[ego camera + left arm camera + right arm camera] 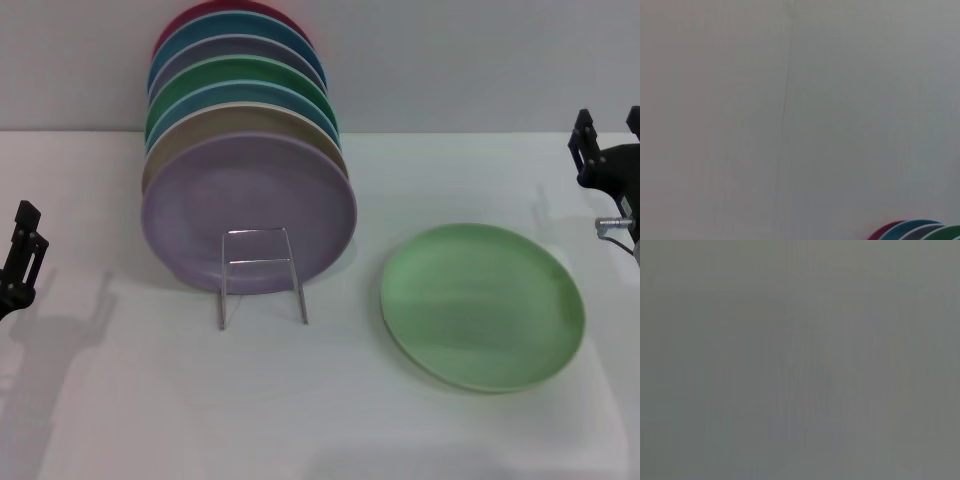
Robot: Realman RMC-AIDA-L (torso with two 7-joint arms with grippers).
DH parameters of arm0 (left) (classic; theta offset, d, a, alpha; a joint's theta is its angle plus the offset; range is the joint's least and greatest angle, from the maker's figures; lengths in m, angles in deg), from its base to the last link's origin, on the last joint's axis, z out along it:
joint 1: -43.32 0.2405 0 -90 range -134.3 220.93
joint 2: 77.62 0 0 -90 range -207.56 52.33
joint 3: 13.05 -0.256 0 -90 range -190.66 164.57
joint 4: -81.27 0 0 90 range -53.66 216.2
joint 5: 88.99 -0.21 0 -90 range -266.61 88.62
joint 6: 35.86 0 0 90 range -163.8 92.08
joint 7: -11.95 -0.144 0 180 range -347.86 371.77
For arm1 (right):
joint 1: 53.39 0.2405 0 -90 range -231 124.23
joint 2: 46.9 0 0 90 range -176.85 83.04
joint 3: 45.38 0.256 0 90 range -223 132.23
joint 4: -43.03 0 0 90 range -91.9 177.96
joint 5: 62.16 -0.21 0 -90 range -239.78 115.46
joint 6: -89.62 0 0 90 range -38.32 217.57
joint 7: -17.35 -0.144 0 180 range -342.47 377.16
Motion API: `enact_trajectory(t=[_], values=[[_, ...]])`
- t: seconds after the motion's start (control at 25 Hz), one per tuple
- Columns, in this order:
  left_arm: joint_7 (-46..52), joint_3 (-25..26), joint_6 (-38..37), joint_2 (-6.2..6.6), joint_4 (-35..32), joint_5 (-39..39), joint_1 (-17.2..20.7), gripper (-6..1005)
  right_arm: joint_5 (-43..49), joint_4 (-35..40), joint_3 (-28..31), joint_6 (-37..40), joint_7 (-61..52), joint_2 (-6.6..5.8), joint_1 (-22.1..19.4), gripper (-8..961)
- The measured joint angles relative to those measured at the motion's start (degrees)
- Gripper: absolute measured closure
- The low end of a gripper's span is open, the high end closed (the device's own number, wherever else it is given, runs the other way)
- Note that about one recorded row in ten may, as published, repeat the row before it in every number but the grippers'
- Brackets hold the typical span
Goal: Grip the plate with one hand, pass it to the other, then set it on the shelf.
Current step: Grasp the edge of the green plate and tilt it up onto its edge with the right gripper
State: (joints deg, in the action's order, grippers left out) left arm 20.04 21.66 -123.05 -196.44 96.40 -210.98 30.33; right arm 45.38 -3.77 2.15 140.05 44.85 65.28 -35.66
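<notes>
The light pastel-green plate [568,273] has a rim side facing away from the shelf. Next, my right gripper closes on the rim there.
The light pastel-green plate [482,305] lies flat on the white table, right of centre. The shelf, a thin silver wire rack [259,263], stands left of centre, and its small front loop and two legs show. My right gripper [608,128] hangs open and empty at the far right edge, above and behind the plate, not touching it. My left gripper [22,250] is at the far left edge, low over the table, well away from the plate and the rack. The right wrist view shows only blank grey.
Several plates stand upright in the rack, with a lavender plate [248,212] in front and tan, blue, emerald-green and red ones behind. Their top edges [920,231] show in the left wrist view against the grey wall. The white table [330,410] stretches in front.
</notes>
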Motion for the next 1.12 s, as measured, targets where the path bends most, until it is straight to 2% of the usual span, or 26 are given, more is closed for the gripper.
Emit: enact_trajectory(t=[0.08, 0.16, 0.32, 0.36, 0.44, 0.52, 0.68, 0.88, 1.12], values=[[0.00, 0.00, 0.00, -0.01, -0.04, -0.02, 0.01, 300, 0.02, -7.01, 6.18, -9.88, 6.86, -0.35, -2.83, 386], [0.02, 0.00, 0.00, -0.01, -0.04, -0.03, 0.02, 300, -0.01, -12.78, 13.19, -19.32, 13.44, 0.57, -5.57, 386], [0.03, 0.00, 0.01, 0.00, 0.03, -0.01, 0.03, 301, 0.43, -22.08, 33.01, -46.42, 25.21, 5.69, -9.98, 385], [0.05, 0.00, 0.00, 0.00, 0.10, -0.01, -0.04, 301, 0.82, -23.34, 36.97, -51.75, 26.28, 6.58, -10.33, 385], [0.21, 0.00, 0.01, 0.00, 0.16, -0.01, -0.23, 301, 2.51, -24.86, 42.77, -62.32, 25.33, 6.75, -10.00, 385], [0.30, 0.00, 0.01, 0.01, 0.15, -0.01, -0.30, 300, 5.95, -26.06, 46.65, -70.36, 21.62, 6.32, -9.04, 386], [0.08, 0.00, 0.30, -0.06, 0.32, 0.01, -0.78, 300, 19.93, -30.59, 55.49, -87.22, 12.34, 6.56, -5.58, 386], [0.16, 0.04, 0.37, -0.03, 0.34, 0.00, -1.27, 300, 31.39, -34.78, 60.47, -103.36, 5.34, 6.31, -1.20, 385], [0.45, 0.33, 0.16, 0.00, 0.41, 0.04, -1.63, 300, 39.51, -32.84, 66.70, -118.50, 1.90, 6.26, 6.51, 386]])
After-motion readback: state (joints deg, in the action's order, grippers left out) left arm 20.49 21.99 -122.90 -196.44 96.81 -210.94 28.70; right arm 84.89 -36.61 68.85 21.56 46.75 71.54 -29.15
